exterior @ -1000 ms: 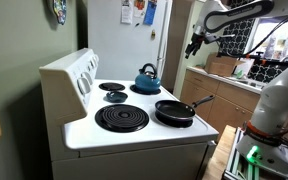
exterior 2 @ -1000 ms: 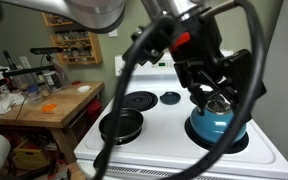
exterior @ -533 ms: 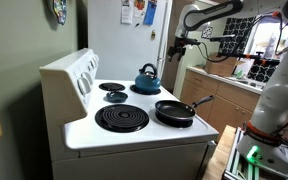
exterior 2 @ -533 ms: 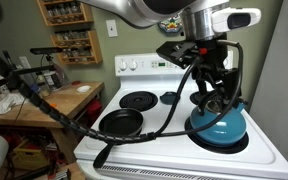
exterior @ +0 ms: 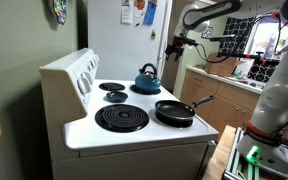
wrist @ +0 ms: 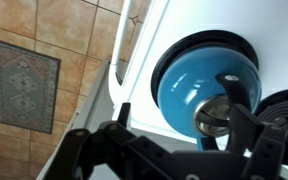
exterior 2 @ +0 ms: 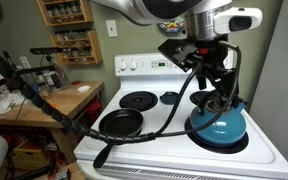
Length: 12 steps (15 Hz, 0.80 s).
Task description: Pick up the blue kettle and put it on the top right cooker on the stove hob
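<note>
The top of the black handle (exterior: pixel 149 67) (wrist: pixel 236 92) on the blue kettle is the next place for my gripper to go to and close.
The blue kettle (exterior: pixel 147 78) stands on a large burner at the stove hob's (exterior: pixel 84 128) far front corner. It also shows in an exterior view (exterior 2: pixel 220 124) and sits right of centre in the wrist view (wrist: pixel 189 80). My gripper (exterior: pixel 176 45) is open and empty. It hangs well above the kettle and off to its side, apart from it. In an exterior view the gripper (exterior 2: pixel 216 96) lines up over the kettle's handle. Its two fingers (wrist: pixel 184 140) frame the kettle in the wrist view. The top right cooker (exterior 2: pixel 171 97) is a small bare coil by the back panel (exterior: pixel 115 97).
A black frying pan (exterior: pixel 174 112) sits on the front burner beside the kettle, handle pointing off the stove; it also shows in an exterior view (exterior 2: pixel 121 124). A large bare coil (exterior: pixel 121 119) lies behind it. A counter with clutter (exterior: pixel 229 68) stands beyond the stove.
Over the last second the arm swung in from the counter side toward the stove and kettle. In the last half second it has barely moved. The kettle has not moved.
</note>
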Each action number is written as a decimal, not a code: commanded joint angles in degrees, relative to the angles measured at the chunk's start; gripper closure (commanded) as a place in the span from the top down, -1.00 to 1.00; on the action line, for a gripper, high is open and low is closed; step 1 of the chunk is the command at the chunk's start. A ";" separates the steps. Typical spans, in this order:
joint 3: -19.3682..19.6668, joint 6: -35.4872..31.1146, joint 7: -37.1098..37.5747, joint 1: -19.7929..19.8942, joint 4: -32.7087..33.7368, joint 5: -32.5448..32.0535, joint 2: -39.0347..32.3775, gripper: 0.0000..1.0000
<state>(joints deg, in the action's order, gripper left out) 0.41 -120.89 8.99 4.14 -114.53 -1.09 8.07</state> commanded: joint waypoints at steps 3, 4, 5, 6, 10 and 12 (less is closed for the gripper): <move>1.69 -8.35 -9.17 -1.79 -0.25 15.32 -3.24 1.00; 1.84 -9.02 -11.43 -1.85 0.04 17.98 -3.99 1.00; 1.89 -9.16 -13.73 -1.91 0.52 20.29 -4.98 1.00; 1.86 -9.22 -15.41 -1.89 0.86 21.96 -5.82 1.00; 1.51 -9.61 -22.35 -1.54 3.07 25.53 -9.74 1.00; 1.20 -10.20 -26.23 -1.27 4.77 27.44 -11.72 1.00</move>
<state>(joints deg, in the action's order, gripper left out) 1.27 -129.98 -11.75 3.13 -112.53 22.94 -0.33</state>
